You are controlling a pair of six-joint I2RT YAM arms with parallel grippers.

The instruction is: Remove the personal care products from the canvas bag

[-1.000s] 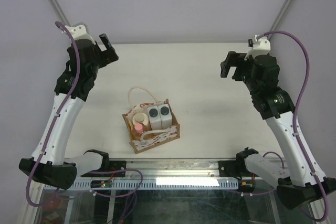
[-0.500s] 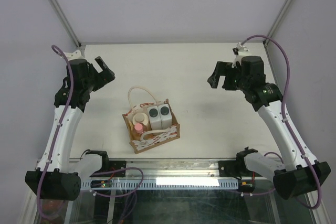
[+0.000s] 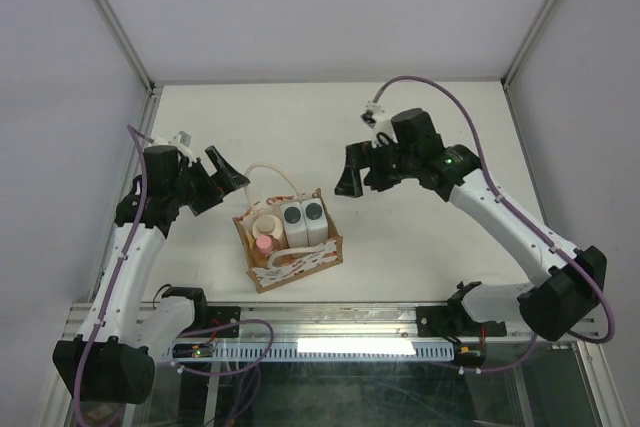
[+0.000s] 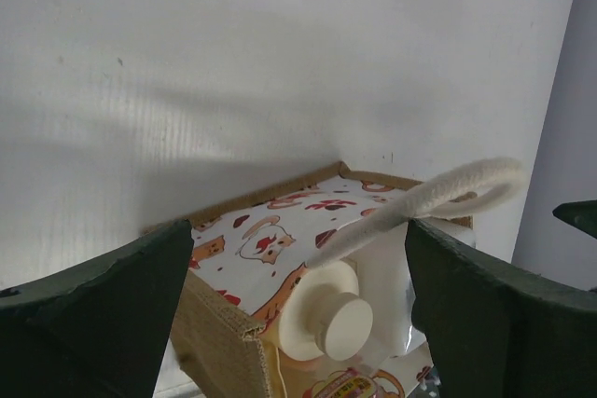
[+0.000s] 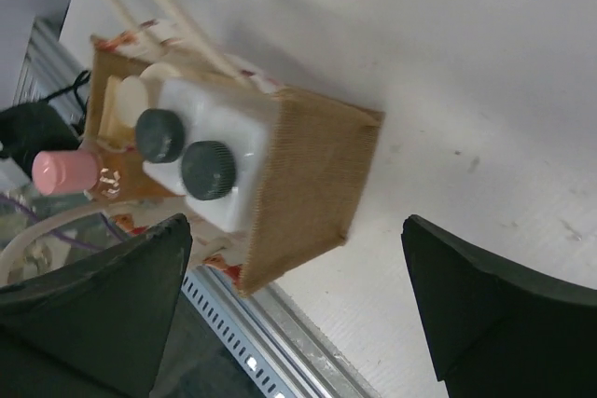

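Observation:
Next, my right gripper grabs the upper body (image 3: 267, 253) (image 5: 109, 178) of the orange bottle inside the canvas bag, under the bottle's pink cap.
The canvas bag (image 3: 297, 265) stands near the table's front, holding all of the bottles upright. The beige bottle (image 3: 267, 224) and the orange one with a pink cap (image 3: 265, 243) are on its left. Two white bottles with dark grey caps (image 3: 293, 215) (image 3: 314, 211) are on its right. My left gripper (image 3: 226, 173) is open just left of the bag's back corner. In the left wrist view (image 4: 298, 230) it frames the beige cap (image 4: 340, 316) and a rope handle (image 4: 448, 191). My right gripper (image 3: 350, 179) is open above and right of the bag. Its view (image 5: 297, 223) shows the bag's side (image 5: 312, 170) and the grey caps (image 5: 207, 170).
A slotted metal rail (image 3: 330, 319) runs along the table's near edge, just in front of the bag. White walls and frame posts (image 3: 110, 17) enclose the table at the back and sides. One rope handle (image 3: 262, 173) loops out behind the bag.
Both arms have swung down and inward from the back corners toward the bag. The left gripper now sits at the bag's left, the right gripper at its upper right. The bag has not moved.

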